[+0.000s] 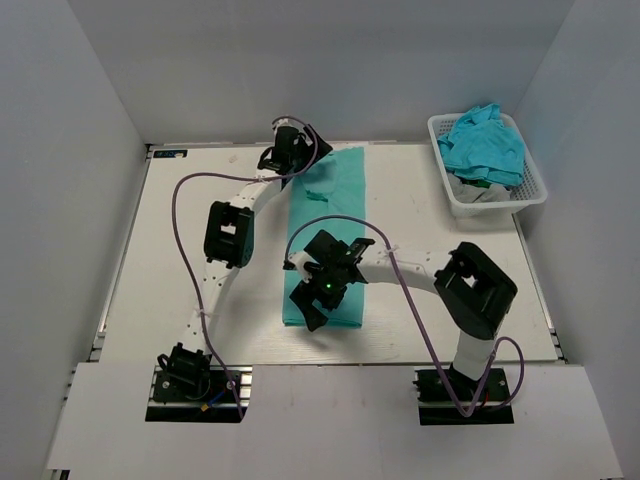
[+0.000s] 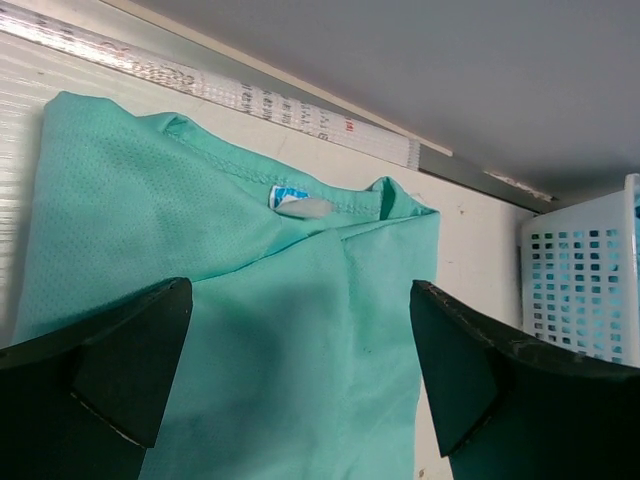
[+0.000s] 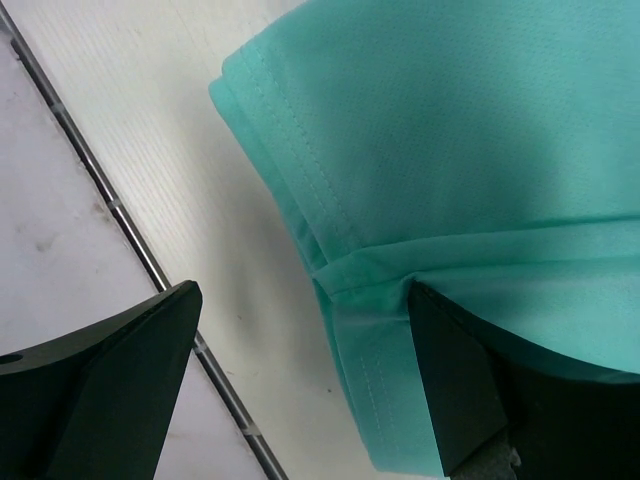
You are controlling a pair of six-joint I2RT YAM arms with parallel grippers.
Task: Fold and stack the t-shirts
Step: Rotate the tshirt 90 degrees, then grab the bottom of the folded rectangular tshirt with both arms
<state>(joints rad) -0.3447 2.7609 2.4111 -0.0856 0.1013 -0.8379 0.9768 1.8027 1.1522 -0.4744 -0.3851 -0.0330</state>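
The teal t-shirt's near hem corner (image 1: 358,323) (image 3: 385,460) is on the basket's side. My right gripper should go there next and close on it.
One teal t-shirt (image 1: 340,195) lies folded into a long narrow strip down the middle of the table. My left gripper (image 1: 290,165) hovers open over its far collar end. In the left wrist view the collar with its small tag (image 2: 300,204) lies ahead of the open left gripper (image 2: 300,375), fabric beneath. My right gripper (image 1: 306,306) stands open at the near hem end. In the right wrist view the stitched hem (image 3: 300,150) runs between the fingers of the right gripper (image 3: 300,385), the right finger (image 3: 465,385) over the cloth. More teal t-shirts (image 1: 485,145) lie crumpled in the basket.
A white mesh basket (image 1: 492,203) stands at the table's back right corner, also in the left wrist view as the basket (image 2: 585,290). Grey walls close in the back and sides. A metal rail (image 3: 100,190) marks the table's near edge beside the hem.
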